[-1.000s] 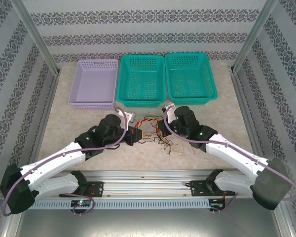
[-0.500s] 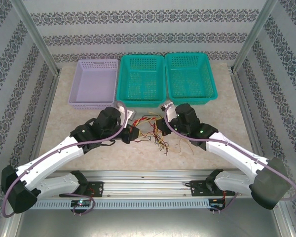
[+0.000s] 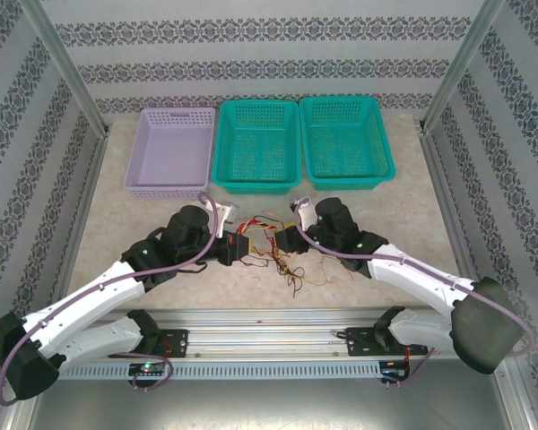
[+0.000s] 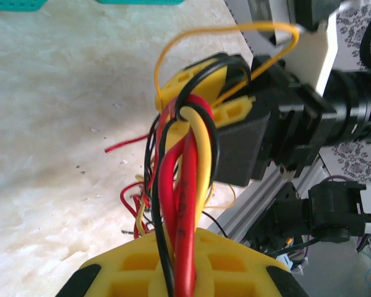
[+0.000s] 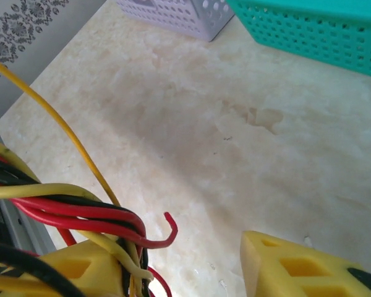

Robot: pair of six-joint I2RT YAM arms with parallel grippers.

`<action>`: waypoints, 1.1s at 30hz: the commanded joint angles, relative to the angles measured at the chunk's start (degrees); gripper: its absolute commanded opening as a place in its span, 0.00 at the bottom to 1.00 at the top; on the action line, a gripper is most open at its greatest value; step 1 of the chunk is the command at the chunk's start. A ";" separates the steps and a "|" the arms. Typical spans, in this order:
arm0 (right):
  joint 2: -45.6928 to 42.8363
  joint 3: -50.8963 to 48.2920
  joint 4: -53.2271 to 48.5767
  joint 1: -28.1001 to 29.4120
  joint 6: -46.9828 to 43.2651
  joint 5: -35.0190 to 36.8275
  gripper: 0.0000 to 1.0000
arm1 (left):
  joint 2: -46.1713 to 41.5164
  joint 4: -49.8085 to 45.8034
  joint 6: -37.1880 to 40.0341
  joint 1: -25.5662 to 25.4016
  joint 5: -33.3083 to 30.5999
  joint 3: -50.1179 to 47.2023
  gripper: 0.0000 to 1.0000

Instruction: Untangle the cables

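The cables are draped over a finger beside my right gripper's empty opening, so that gripper should move toward my left gripper and close around the cables' bundled part [image 5: 68, 207] before it pulls.
The cables [image 3: 267, 244], a tangle of thin red, yellow and black wires, hang above the table between the two arms. My left gripper [image 3: 238, 249] is shut on one end of the bundle; in the left wrist view the red, yellow and black cables [image 4: 185, 185] run out from between its yellow fingers [image 4: 235, 260]. My right gripper [image 3: 288, 238] is at the other end, its jaws open. In the right wrist view the cables [image 5: 80, 210] drape over its left finger [image 5: 68, 269], while the right finger [image 5: 290, 266] stands apart from them.
A purple basket [image 3: 170, 152] and two teal baskets [image 3: 257, 143] [image 3: 345, 139] stand in a row at the back of the table. Loose wire ends [image 3: 300, 269] trail toward the front rail [image 3: 269, 327].
My right gripper has opened; it was shut on the bundle before. Both grippers have shifted slightly left and the tangle has moved with them.
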 commanded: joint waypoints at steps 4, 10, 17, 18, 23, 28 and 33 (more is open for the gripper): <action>-0.19 -4.72 3.30 1.91 2.47 5.02 0.56 | -2.77 10.87 -4.06 0.47 -2.60 -1.05 0.00; -2.44 -9.90 12.88 3.84 5.67 0.61 0.62 | -3.24 12.81 -5.20 0.51 -4.82 -2.35 0.00; 1.26 -9.05 14.26 5.70 6.23 2.13 0.60 | -2.59 17.22 -7.46 0.50 -4.01 -3.88 0.00; 1.79 -8.68 14.76 6.18 6.13 2.53 0.59 | -2.34 17.77 -7.77 0.47 -3.89 -4.04 0.00; -0.14 -8.48 18.82 7.96 6.01 3.40 0.59 | -2.12 18.89 -8.74 0.51 -3.56 -5.37 0.00; -6.33 -9.99 20.76 8.37 4.98 3.18 0.61 | -3.24 18.12 -8.68 0.45 -3.57 -6.75 0.00; -4.59 -8.84 19.46 8.41 4.18 4.75 0.59 | -2.92 19.87 -9.46 0.51 -3.02 -7.61 0.00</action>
